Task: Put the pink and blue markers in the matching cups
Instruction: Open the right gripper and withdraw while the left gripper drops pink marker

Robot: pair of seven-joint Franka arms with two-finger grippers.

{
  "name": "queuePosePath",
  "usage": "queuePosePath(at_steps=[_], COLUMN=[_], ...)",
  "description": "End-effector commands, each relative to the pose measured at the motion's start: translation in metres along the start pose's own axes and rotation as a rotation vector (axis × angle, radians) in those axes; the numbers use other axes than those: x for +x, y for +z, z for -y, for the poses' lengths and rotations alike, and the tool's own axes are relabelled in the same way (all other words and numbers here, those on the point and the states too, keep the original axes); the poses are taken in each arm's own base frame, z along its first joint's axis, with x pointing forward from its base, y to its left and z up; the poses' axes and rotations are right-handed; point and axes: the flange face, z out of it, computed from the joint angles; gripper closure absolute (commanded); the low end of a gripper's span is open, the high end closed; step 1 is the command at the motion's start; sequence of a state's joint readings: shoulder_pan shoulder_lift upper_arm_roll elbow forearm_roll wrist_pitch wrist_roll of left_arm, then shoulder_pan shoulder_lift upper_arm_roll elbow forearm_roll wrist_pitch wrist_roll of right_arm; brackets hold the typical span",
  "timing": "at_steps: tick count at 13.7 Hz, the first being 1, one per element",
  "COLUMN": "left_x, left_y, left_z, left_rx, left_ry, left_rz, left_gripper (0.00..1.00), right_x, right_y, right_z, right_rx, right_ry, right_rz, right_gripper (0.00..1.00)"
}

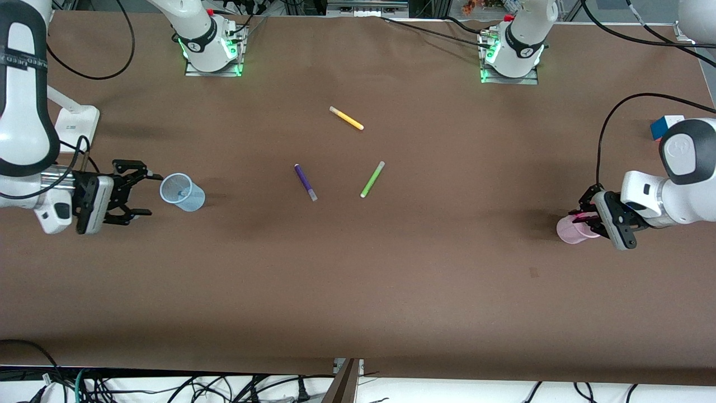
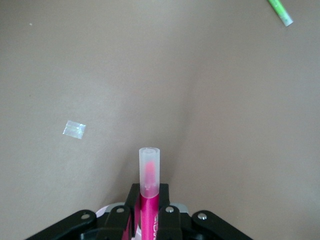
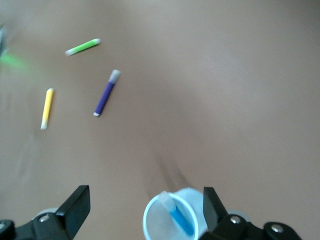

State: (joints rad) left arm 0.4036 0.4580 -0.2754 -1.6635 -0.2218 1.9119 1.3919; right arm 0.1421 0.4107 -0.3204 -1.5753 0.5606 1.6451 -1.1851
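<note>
Next, my left gripper lets go of the pink marker inside the pale pink cup point(image 1: 581, 227) point(image 2: 138, 233) just below its fingers. The marker is held upright over that cup now.
My left gripper point(image 1: 586, 217) is shut on the pink marker point(image 2: 149, 197) and holds it upright over the pale pink cup point(image 1: 570, 232) at the left arm's end of the table. In the left wrist view my left gripper point(image 2: 149, 194) shows the cup's rim point(image 2: 104, 211) just beneath the fingers. The pale blue cup point(image 1: 183, 192) stands at the right arm's end, and the blue marker point(image 3: 181, 221) leans inside it point(image 3: 155, 227). My right gripper point(image 1: 135, 193) is open and empty beside the blue cup, its fingers point(image 3: 75, 206) spread wide.
A yellow pen point(image 1: 346, 118), a dark purple pen point(image 1: 305, 182) and a lime green pen point(image 1: 372, 179) lie mid-table. A blue and red box point(image 1: 664, 126) sits near the left arm's end. A small scrap of tape point(image 2: 74, 129) lies on the brown table.
</note>
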Motion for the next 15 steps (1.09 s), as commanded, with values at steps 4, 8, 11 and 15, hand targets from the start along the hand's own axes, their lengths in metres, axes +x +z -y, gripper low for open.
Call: queuePosePath(at_steps=[4, 8, 11, 15], left_x=[-0.048, -0.074, -0.076, -0.075], left_y=[0.028, 0.038, 0.036, 0.033], left_z=[0.024, 0.032, 0.033, 0.033], left_rx=[-0.038, -0.049, -0.046, -0.042], left_ry=[0.105, 0.099, 0.098, 0.102], left_rz=[-0.173, -0.218, -0.219, -0.216], left_gripper=[1.00, 1.00, 0.70, 0.00], right_x=[0.064, 0.066, 0.061, 0.029], right_y=[-0.026, -0.026, -0.060, -0.128], right_z=[0.056, 0.079, 0.120, 0.168], right_rx=[-0.201, -0.282, -0.370, -0.450], right_ry=[0.524, 0.845, 0.792, 0.777], right_rz=[0.241, 0.315, 0.312, 0.228], right_gripper=[0.00, 0.00, 0.00, 0.00])
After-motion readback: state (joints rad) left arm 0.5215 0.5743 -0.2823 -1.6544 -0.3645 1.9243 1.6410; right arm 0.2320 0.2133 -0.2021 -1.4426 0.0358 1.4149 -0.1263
